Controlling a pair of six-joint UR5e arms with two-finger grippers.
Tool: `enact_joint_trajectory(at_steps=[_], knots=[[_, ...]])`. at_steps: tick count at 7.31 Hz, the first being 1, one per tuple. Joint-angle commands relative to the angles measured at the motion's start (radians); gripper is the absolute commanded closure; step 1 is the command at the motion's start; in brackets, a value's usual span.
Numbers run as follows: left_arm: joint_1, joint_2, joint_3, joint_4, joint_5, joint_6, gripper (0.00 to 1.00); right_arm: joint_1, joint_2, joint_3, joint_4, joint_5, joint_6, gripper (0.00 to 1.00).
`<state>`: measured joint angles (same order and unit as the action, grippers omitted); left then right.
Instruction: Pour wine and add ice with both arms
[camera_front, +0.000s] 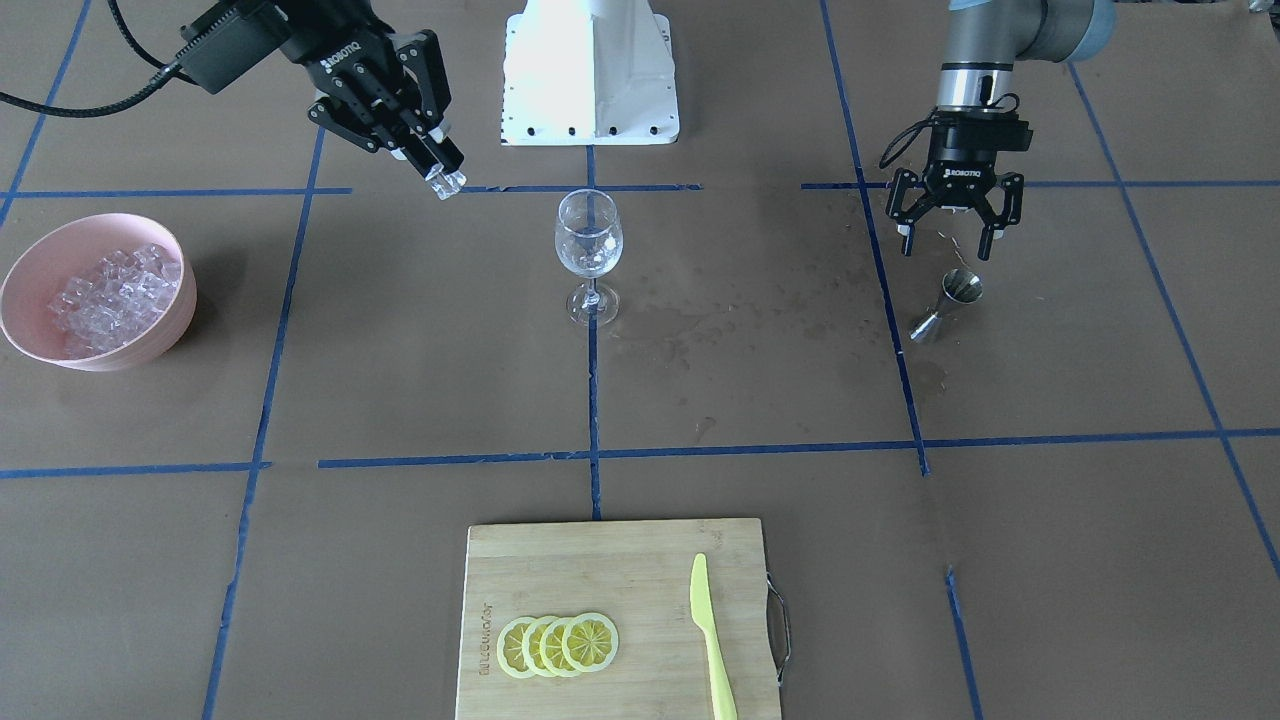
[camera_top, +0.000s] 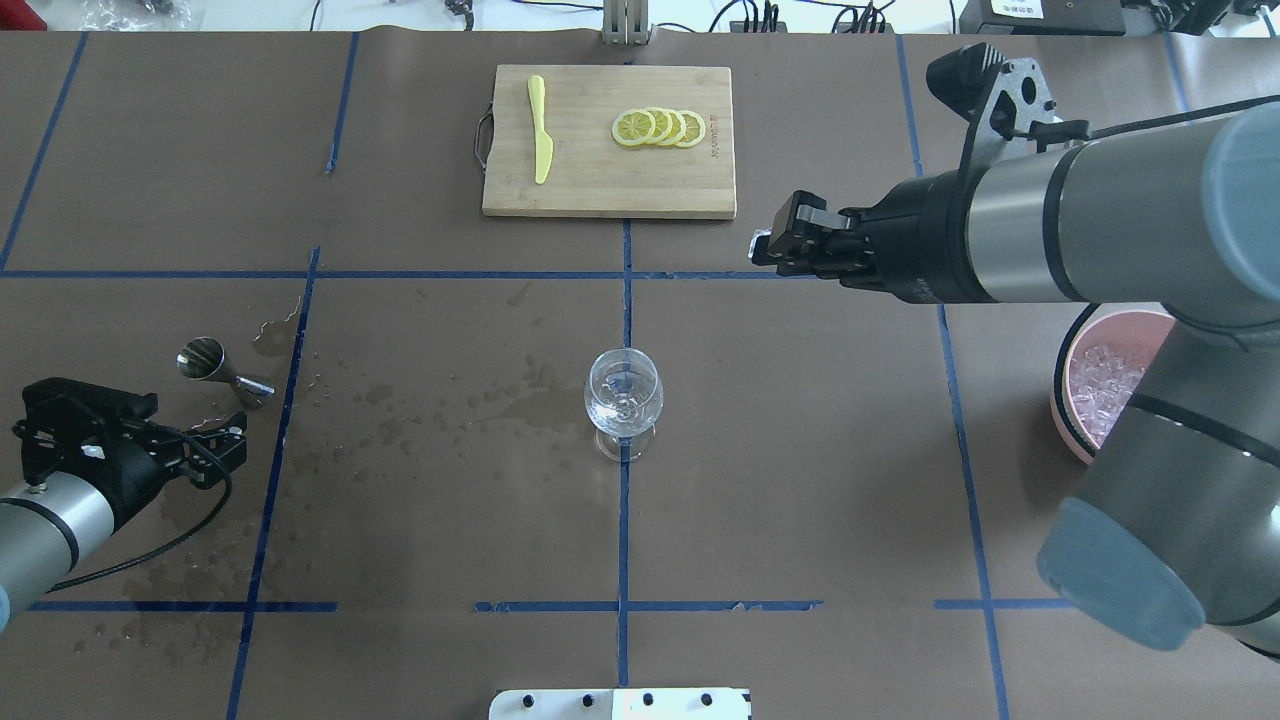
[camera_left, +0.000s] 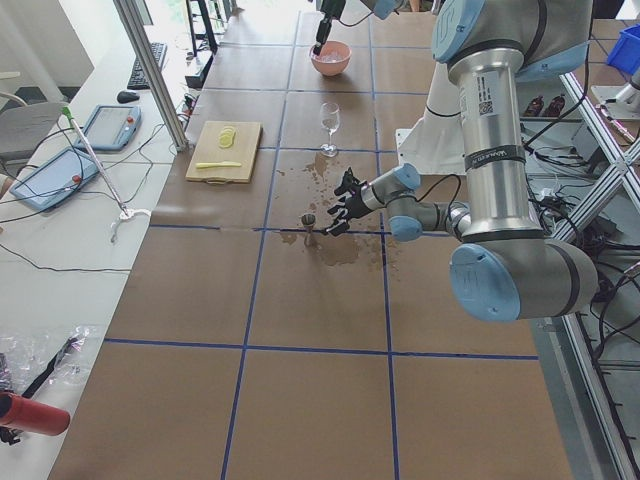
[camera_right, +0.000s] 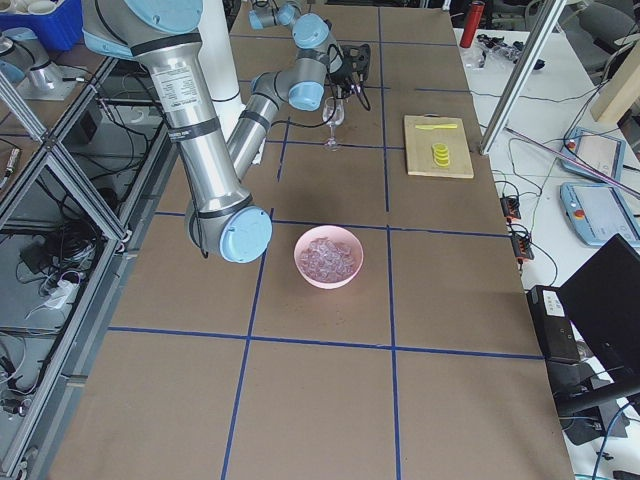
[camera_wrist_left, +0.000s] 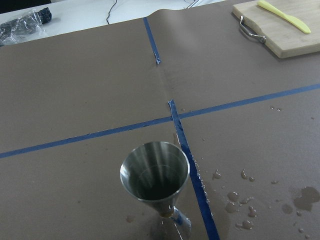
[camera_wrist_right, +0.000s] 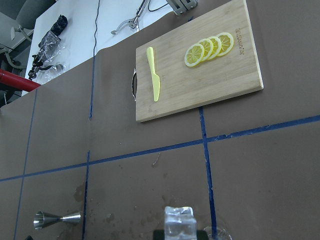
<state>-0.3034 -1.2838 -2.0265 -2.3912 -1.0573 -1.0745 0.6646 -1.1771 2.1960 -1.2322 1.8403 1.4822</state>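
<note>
The robot's right gripper should release the ice cube into the clear wine inside the upright wine glass (camera_front: 589, 251).
My right gripper (camera_front: 440, 178) is shut on one clear ice cube (camera_front: 446, 184) and holds it in the air, to the side of the wine glass (camera_front: 588, 245) and apart from it. The cube also shows in the right wrist view (camera_wrist_right: 179, 221). The glass stands upright at the table's middle (camera_top: 623, 395) with a little clear wine (camera_front: 588, 262) in it. A pink bowl (camera_front: 30, 262) holds a heap of ice (camera_front: 112, 288). My left gripper (camera_front: 945, 240) is open and empty, just above a steel jigger (camera_front: 950, 303) that lies on its side (camera_wrist_left: 155, 175).
A bamboo board (camera_front: 560, 570) with lemon slices (camera_front: 558, 645) and a yellow-green knife (camera_front: 712, 640) lies on the table's far side from me. Wet splashes (camera_top: 480, 405) stain the paper between the jigger and the glass. The white robot base (camera_front: 590, 70) stands behind the glass.
</note>
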Motion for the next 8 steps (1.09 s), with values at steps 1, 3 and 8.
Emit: enact_joint_trajectory(at_steps=[1,3,8], knots=[[-0.081,0.009,-0.050,0.001,-0.143,0.079,0.00,-0.106,0.037,-0.024,-0.001,-0.102,0.003,1.00],[-0.164,0.023,-0.093,0.006,-0.264,0.154,0.00,-0.154,0.080,-0.079,-0.003,-0.119,0.001,1.00],[-0.313,0.023,-0.181,0.090,-0.434,0.266,0.00,-0.207,0.116,-0.156,-0.003,-0.127,0.000,1.00]])
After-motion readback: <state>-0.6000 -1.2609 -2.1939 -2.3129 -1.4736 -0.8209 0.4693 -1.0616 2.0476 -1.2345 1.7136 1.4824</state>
